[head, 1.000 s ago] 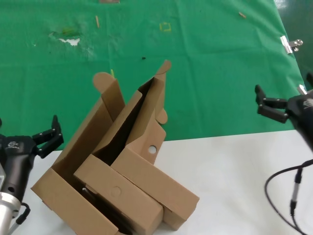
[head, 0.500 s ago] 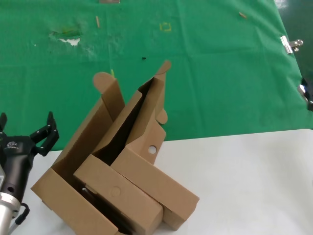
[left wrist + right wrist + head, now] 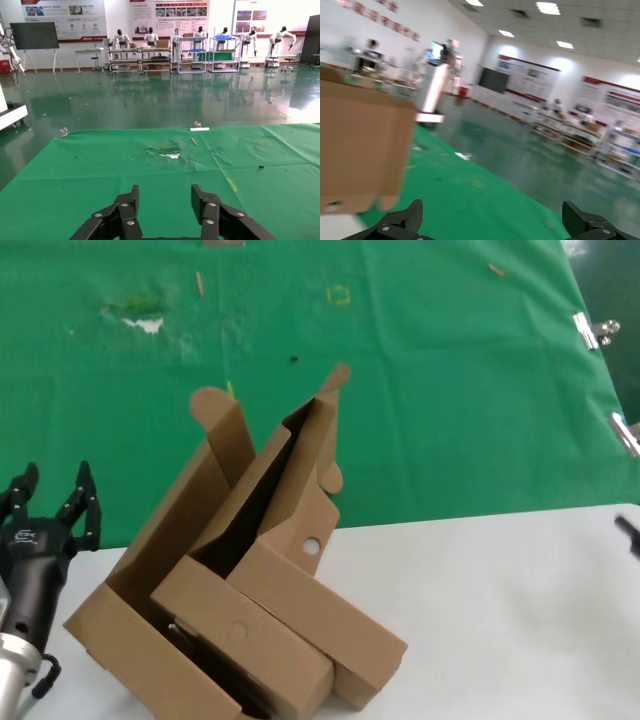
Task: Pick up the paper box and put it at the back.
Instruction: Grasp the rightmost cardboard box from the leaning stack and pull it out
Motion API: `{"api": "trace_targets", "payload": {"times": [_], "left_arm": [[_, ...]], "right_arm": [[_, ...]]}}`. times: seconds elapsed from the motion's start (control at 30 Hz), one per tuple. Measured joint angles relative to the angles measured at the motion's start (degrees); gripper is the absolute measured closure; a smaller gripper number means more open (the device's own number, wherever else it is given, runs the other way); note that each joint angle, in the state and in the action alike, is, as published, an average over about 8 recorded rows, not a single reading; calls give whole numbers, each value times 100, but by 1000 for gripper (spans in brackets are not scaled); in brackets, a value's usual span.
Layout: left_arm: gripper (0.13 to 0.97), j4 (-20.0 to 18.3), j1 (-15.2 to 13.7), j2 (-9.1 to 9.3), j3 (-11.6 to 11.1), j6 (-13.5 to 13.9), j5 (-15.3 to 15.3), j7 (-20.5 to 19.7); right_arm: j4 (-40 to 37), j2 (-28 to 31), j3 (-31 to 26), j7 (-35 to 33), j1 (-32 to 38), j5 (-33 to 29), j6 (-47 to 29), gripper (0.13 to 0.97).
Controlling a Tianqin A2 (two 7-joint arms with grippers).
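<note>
I should next move my right gripper to the paper box's near side (image 3: 386,670), opposite its raised lid, and close it on the box's edge there.
The paper box (image 3: 322,605) is a plain brown mailer with a small round hole in its wall. It lies tilted on the white tabletop (image 3: 500,610), its tabbed lid raised towards the green cloth (image 3: 440,370). It leans into a bigger carton (image 3: 140,570). My left gripper (image 3: 50,502) is open and empty, left of the carton and apart from it. In the left wrist view it (image 3: 165,197) faces the cloth's whitish patch (image 3: 170,155). My right gripper (image 3: 492,215) is wide open and empty; only a black tip shows at the head view's right edge.
A similar brown box with a round dimple (image 3: 240,635) lies inside the carton beside the paper box. Metal clips (image 3: 596,330) hold the cloth's right edge. Blurred brown cardboard (image 3: 360,145) fills one side of the right wrist view.
My right gripper has moved away to the right and almost left the head view. My left gripper has turned and drawn a little to the left. The boxes have not moved.
</note>
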Motion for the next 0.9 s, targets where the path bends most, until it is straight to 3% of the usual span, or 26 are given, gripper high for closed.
{"api": "trace_targets", "payload": {"times": [0.07, 0.2, 0.33, 0.53, 0.7, 0.9], "left_arm": [[595, 0, 0, 0, 0, 0, 0, 0], [689, 0, 0, 0, 0, 0, 0, 0], [782, 0, 0, 0, 0, 0, 0, 0], [857, 0, 0, 0, 0, 0, 0, 0], [908, 0, 0, 0, 0, 0, 0, 0], [948, 0, 0, 0, 0, 0, -1, 0]], "right_arm": [[-247, 113, -44, -187, -57, 58, -413, 129], [-678, 367, -372, -578, -210, 322, -1142, 129], [-951, 640, -1105, -1150, -373, 862, -1581, 129], [-1135, 803, -2188, -1961, -405, 1470, -1776, 129], [-1171, 664, -2620, -2234, -290, 1464, -1810, 129], [-1393, 383, -2806, -2386, 13, 1028, -1812, 129]]}}
